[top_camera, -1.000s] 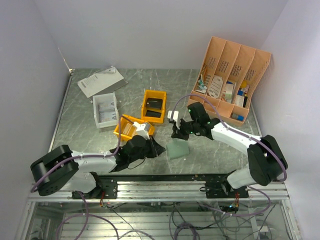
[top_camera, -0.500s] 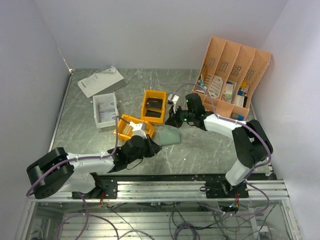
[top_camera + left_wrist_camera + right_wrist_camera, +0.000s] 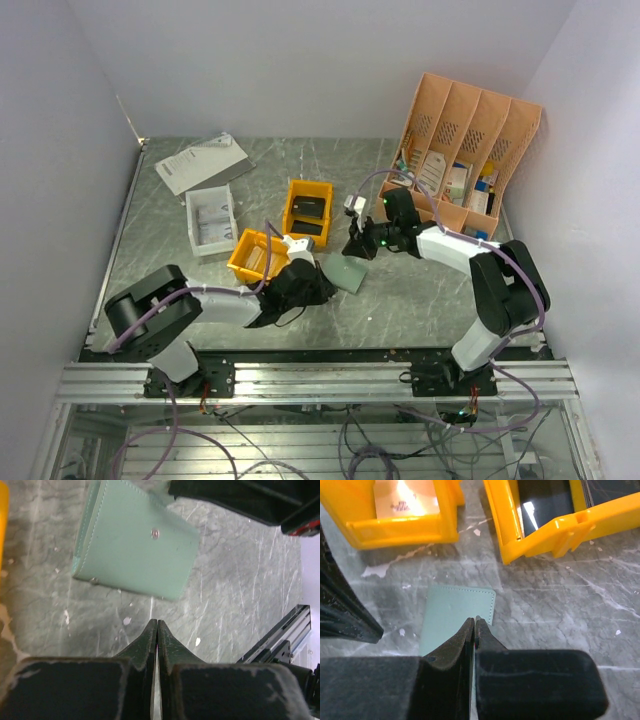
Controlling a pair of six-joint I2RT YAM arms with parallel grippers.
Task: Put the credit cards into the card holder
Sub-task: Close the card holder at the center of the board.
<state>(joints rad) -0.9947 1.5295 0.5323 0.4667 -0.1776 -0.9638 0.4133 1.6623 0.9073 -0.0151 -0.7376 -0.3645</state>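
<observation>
The card holder is lying loose beside my left gripper, so my left gripper needs to push it down while my right gripper opens and takes its strap (image 3: pixel 161 494).
The card holder (image 3: pixel 348 273) lies folded flat on the table, grey-green with a snap (image 3: pixel 155 533). My left gripper (image 3: pixel 322 291) is shut just left of and in front of the card holder (image 3: pixel 135 555), apart from it, with nothing between its fingers. My right gripper (image 3: pixel 356 247) is shut too, its tips (image 3: pixel 474 622) over the back right edge of the card holder (image 3: pixel 455 617). A tan credit card (image 3: pixel 405 495) lies in one yellow bin (image 3: pixel 255 256). Dark cards (image 3: pixel 545 505) lie in the other yellow bin (image 3: pixel 307 212).
A peach desk organiser (image 3: pixel 465 165) with papers stands at the back right. A white bin (image 3: pixel 210 221) and a paper sheet (image 3: pixel 200 162) lie at the back left. The metal rail (image 3: pixel 320 375) runs along the table's front edge.
The card holder has slid away from the front edge toward the yellow bins. The right gripper moved back with it. The left gripper stayed shut and came nearer the holder.
</observation>
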